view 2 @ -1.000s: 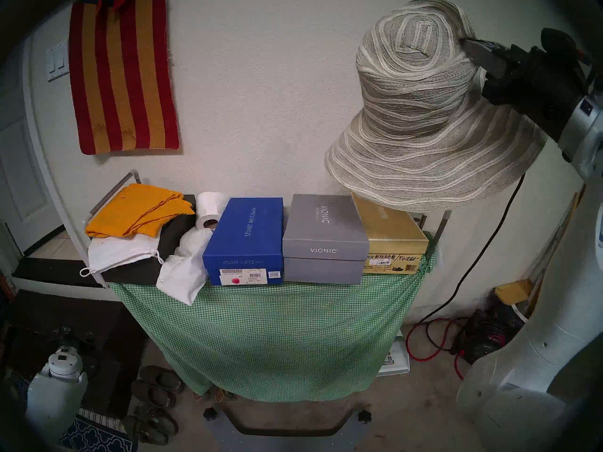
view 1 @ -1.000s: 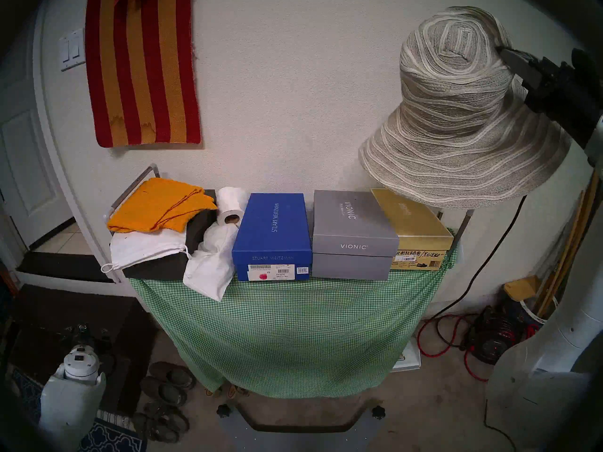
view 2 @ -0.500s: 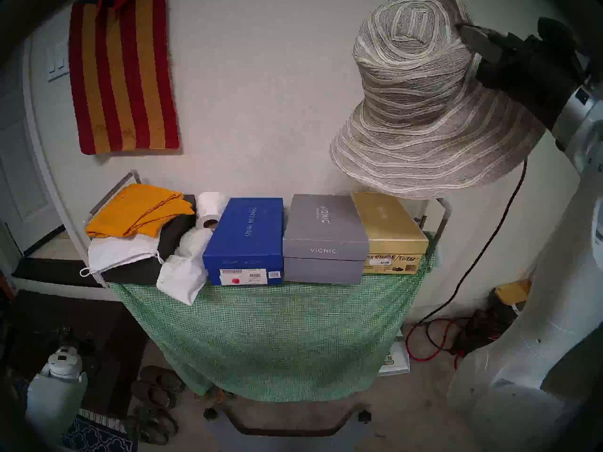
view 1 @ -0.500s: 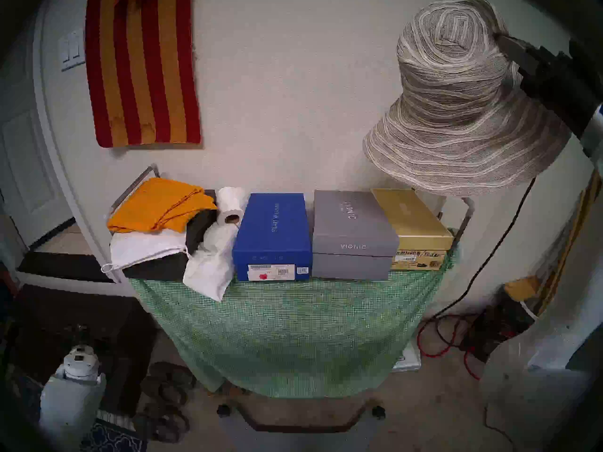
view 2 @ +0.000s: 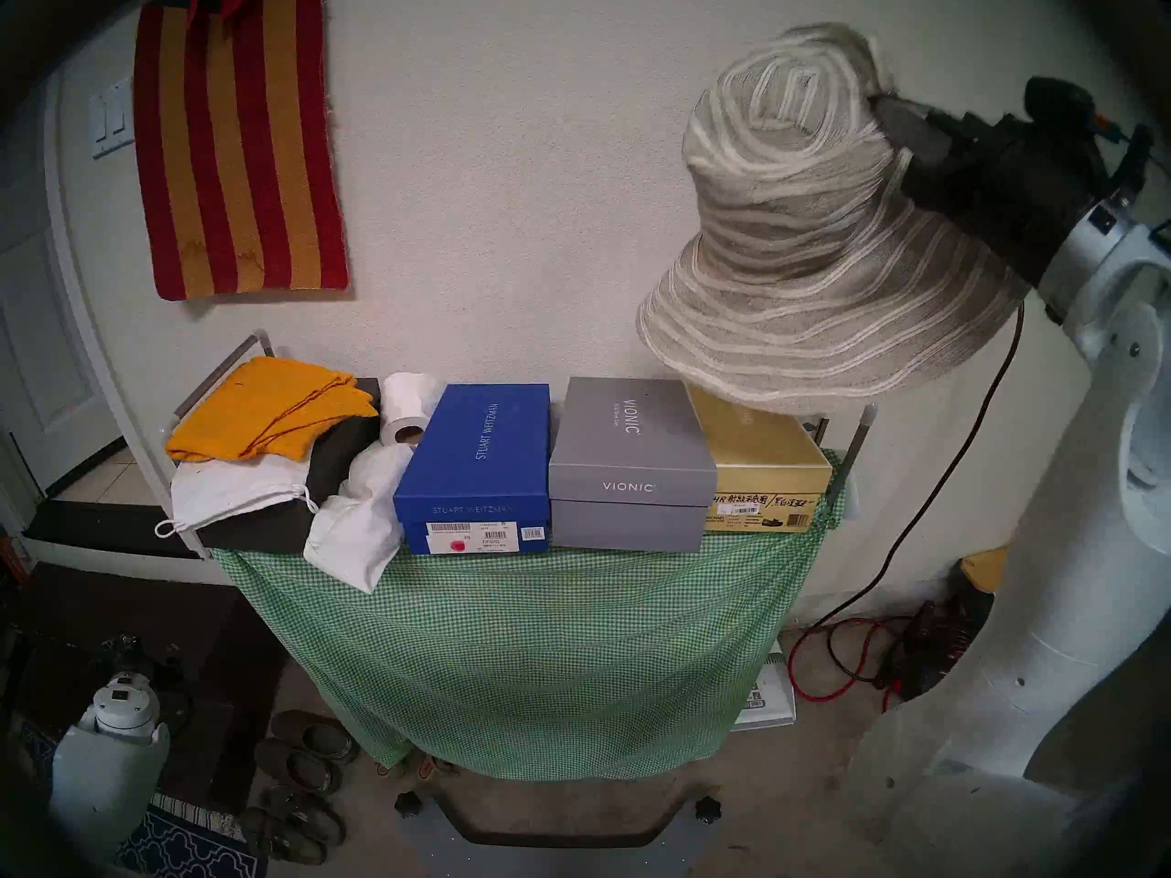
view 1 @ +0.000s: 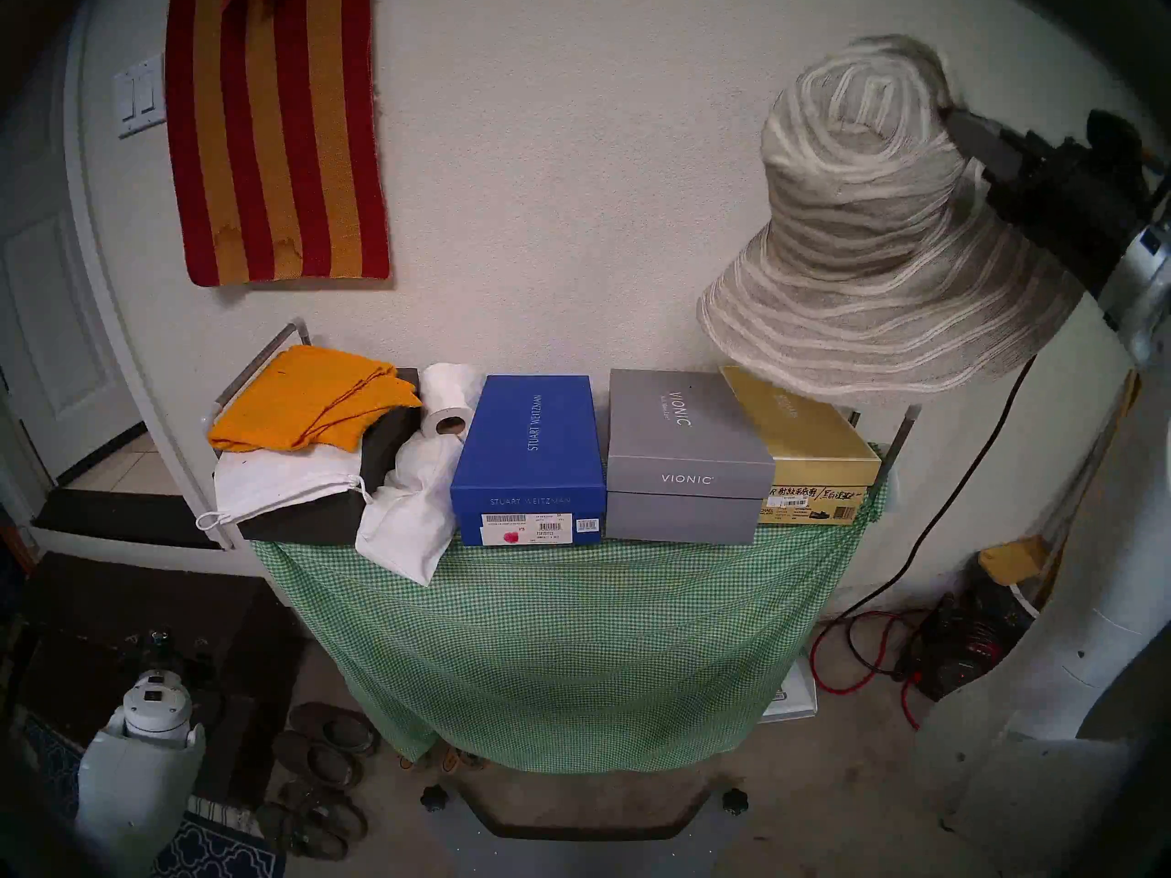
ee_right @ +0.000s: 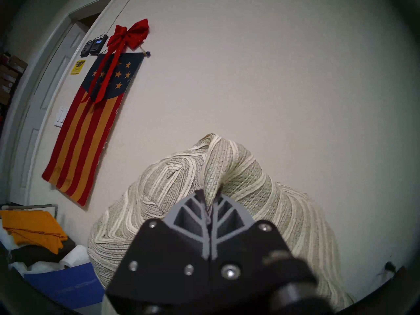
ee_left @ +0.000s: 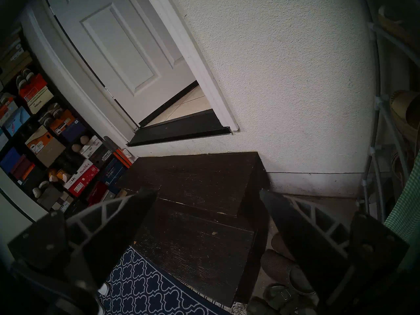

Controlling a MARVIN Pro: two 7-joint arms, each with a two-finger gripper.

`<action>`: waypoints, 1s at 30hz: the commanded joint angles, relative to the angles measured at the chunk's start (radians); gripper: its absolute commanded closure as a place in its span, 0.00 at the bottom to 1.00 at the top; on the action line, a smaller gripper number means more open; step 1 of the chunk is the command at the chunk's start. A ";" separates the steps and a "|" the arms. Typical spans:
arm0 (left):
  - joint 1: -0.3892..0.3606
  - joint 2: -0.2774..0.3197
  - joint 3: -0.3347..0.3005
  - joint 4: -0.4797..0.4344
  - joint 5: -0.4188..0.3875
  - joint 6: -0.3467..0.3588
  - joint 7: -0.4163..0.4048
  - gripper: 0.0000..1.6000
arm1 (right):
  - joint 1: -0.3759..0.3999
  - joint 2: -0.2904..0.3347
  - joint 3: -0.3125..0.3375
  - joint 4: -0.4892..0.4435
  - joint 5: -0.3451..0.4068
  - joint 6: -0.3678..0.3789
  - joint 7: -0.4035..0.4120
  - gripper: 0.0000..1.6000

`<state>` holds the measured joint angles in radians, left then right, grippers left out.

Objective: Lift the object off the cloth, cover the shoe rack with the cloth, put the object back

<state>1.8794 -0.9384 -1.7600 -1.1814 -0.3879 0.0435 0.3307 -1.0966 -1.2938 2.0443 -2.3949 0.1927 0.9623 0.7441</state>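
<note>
I need to release the hat from my right gripper across the tops of the grey box and the blue box (view 1: 637, 409). The hat now hangs above the shoe rack.
The hat (view 1: 874, 237) (view 2: 811, 237), beige-grey with cream stripes, hangs in the air above the right end of the shoe rack (view 1: 256, 367). My right gripper (view 1: 957, 119) (view 2: 884, 107) (ee_right: 210, 194) is shut on a pinched fold of its crown (ee_right: 227, 162). The green-and-white check cloth (view 1: 570, 636) (view 2: 526, 642) lies over the rack top under the boxes and drapes down the front. My left gripper (ee_left: 206, 192) is open and empty, low by the floor left of the rack (ee_left: 377, 125), with the cloth's edge (ee_left: 406, 194) at its right.
On the rack top stand a blue box (view 1: 529, 458), a grey box (view 1: 684, 452) and a gold box (view 1: 805, 446) under the hat's brim. A folded orange cloth (view 1: 310, 395), white bags and a paper roll (view 1: 447, 401) lie at the left. Shoes (view 1: 323, 750), cables (view 1: 855, 655) and a dark wooden step (ee_left: 200, 194) are on the floor.
The right gripper first lifted the hat a little, then lowered it and shifted it slightly left; the hat is now blurred by motion. The left arm, cloth and boxes have not moved.
</note>
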 commanded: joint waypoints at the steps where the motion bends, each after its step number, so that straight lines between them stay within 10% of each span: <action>1: 0.002 0.001 0.003 -0.003 0.003 -0.002 -0.001 0.00 | -0.123 -0.078 -0.096 0.023 0.002 -0.002 0.042 1.00; 14: 0.004 0.003 0.004 -0.005 0.002 -0.003 0.000 0.00 | -0.281 -0.098 -0.224 -0.021 0.029 -0.002 0.060 1.00; 30: 0.004 0.004 0.005 -0.006 0.001 -0.003 0.001 0.00 | -0.082 -0.193 -0.378 0.266 0.025 -0.002 -0.096 1.00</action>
<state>1.8824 -0.9351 -1.7569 -1.1849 -0.3885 0.0426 0.3340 -1.2619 -1.4265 1.7583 -2.2096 0.2313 0.9624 0.7152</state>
